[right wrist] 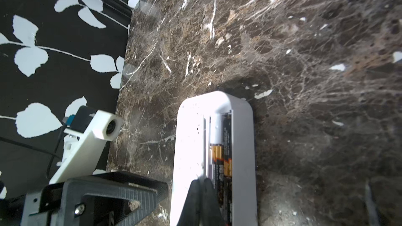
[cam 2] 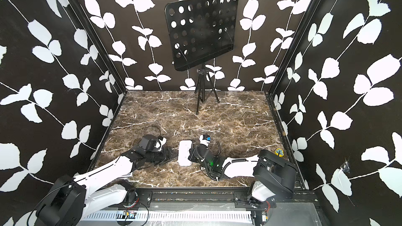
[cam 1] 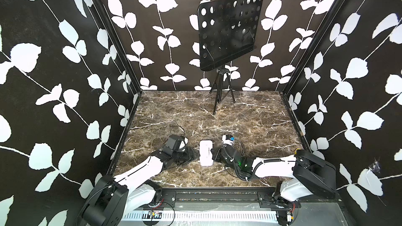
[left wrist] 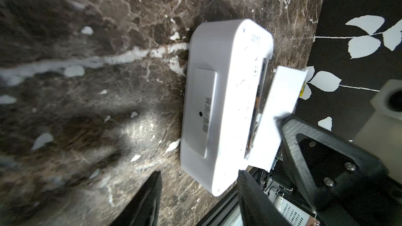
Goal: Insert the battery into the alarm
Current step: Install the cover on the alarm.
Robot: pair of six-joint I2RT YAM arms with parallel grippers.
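The white battery cover, now tilted up off the alarm's back, will be released by my right gripper over the batteries that sit in the alarm's open compartment (cam 1: 208, 152) (right wrist: 220, 175).
The white alarm (cam 1: 206, 153) (cam 2: 185, 153) lies with its back up on the marble table, between my two grippers. Its battery compartment is uncovered, and black-and-copper batteries (right wrist: 221, 161) lie in it. The white battery cover (left wrist: 282, 96) stands tilted up off the alarm's (left wrist: 226, 96) back. My right gripper (right wrist: 202, 181) (cam 1: 214, 155) is shut on that cover's edge, over the alarm (right wrist: 241, 148). My left gripper (left wrist: 200, 192) (cam 1: 194, 156) is open on the alarm's other side. The alarm's end corner sits between its fingertips (left wrist: 248, 188), close to one of them.
A black perforated music stand (cam 1: 230, 31) on a tripod stands at the back of the table. A small blue-and-yellow item (cam 2: 279, 152) lies by the right wall. Patterned walls close in three sides. A black rail (cam 1: 217, 194) runs along the front edge.
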